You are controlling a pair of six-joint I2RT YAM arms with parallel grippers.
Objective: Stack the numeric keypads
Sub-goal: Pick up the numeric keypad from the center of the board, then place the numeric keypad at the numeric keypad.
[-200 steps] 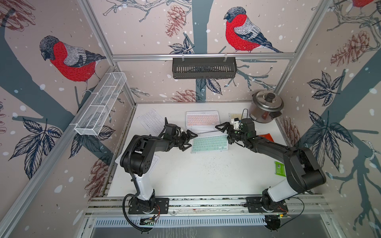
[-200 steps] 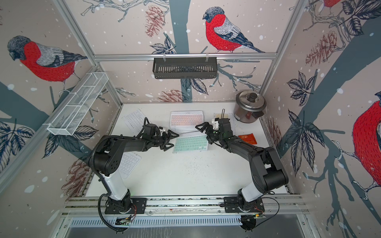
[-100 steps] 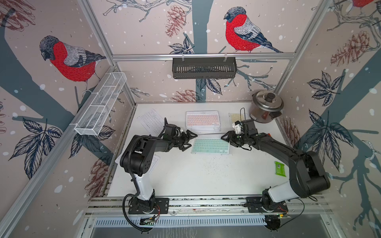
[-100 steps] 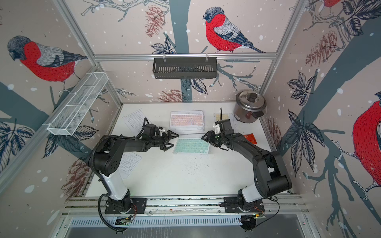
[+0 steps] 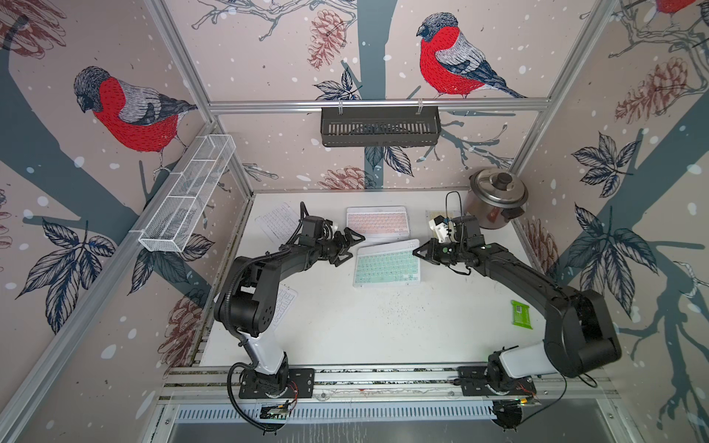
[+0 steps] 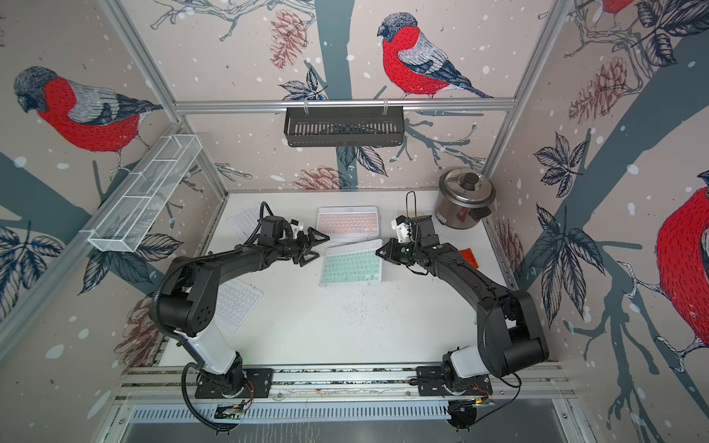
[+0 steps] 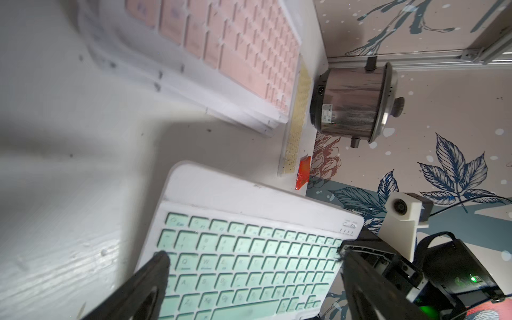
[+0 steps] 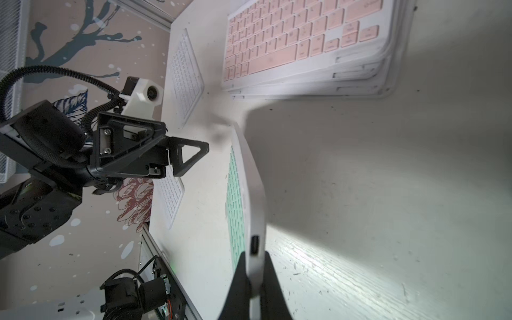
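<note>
My right gripper is to set the mint keypad down on top of the pink keypad (image 5: pixel 377 221) (image 8: pixel 306 33) at the back.
A mint green keyboard (image 5: pixel 386 264) (image 6: pixel 351 264) is held up off the table, mid-table, just in front of a stack topped by a pink keyboard (image 5: pixel 378 222) (image 6: pixel 348 222). My right gripper (image 5: pixel 416 252) (image 8: pixel 254 266) is shut on the mint keyboard's right edge (image 8: pixel 250 210), which casts a broad shadow on the table. My left gripper (image 5: pixel 353 245) (image 7: pixel 252 254) stands open at the mint keyboard's (image 7: pixel 249 263) left edge, its fingers spread just short of it. One white keyboard (image 5: pixel 278 222) lies at the back left. Another (image 6: pixel 238 307) lies partly under my left arm. A yellow keyboard (image 7: pixel 297 119) lies beside the pink stack (image 7: pixel 235 50).
A steel rice cooker (image 5: pixel 497 199) stands in the back right corner. A green packet (image 5: pixel 521 313) lies near the right wall and a red packet (image 6: pixel 469 256) behind my right arm. A white wire basket (image 5: pixel 188 191) and a black rack (image 5: pixel 380 126) hang on the walls.
My right gripper came down to the mint keyboard's right edge and shut on it. The keyboard's right edge then rose off the table. The left arm rose a little.
</note>
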